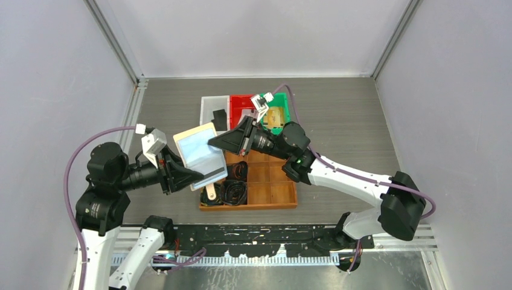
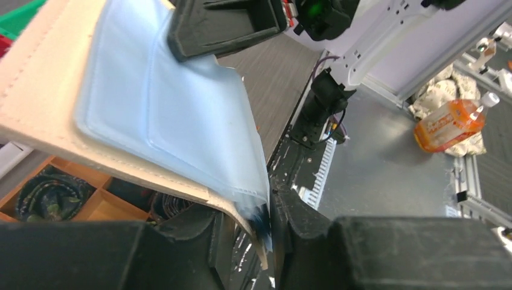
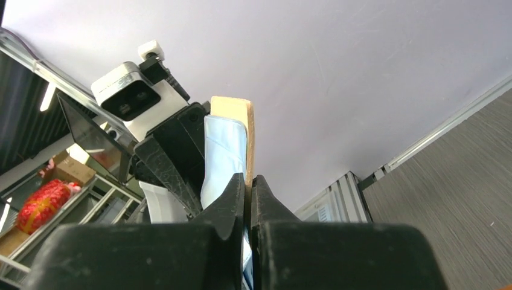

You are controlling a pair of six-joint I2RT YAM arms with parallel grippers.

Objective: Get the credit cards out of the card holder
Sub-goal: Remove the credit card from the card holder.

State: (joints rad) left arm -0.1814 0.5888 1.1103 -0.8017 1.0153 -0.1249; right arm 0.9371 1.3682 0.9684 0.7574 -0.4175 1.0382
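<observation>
Next, I grip the holder's edge [image 1: 183, 154] with my left gripper while my right gripper regrasps and turns it, as the card holder's corner is slanted in my left gripper's fingers.
The card holder [image 1: 199, 154], tan with pale blue shiny pockets, hangs open in the air above the wooden tray. My right gripper [image 1: 212, 144] is shut on its far edge; in the right wrist view the fingertips [image 3: 236, 187] pinch the tan cover [image 3: 234, 115]. My left gripper [image 2: 250, 232] stands open around the near corner of the holder [image 2: 151, 103]: one finger touches the blue pocket, and a gap shows beside the tan cover. A dark blue edge sits in that pocket corner. A gold credit card [image 1: 276, 116] lies in the green bin and a black one [image 1: 220, 119] in the white bin.
The white bin [image 1: 208, 106], the red bin [image 1: 240, 103] and the green bin [image 1: 281, 99] stand in a row behind the wooden divided tray [image 1: 265, 181], which holds dark, patterned, rolled-up neckties [image 1: 235, 192]. An orange bottle [image 2: 450, 124] lies off the table.
</observation>
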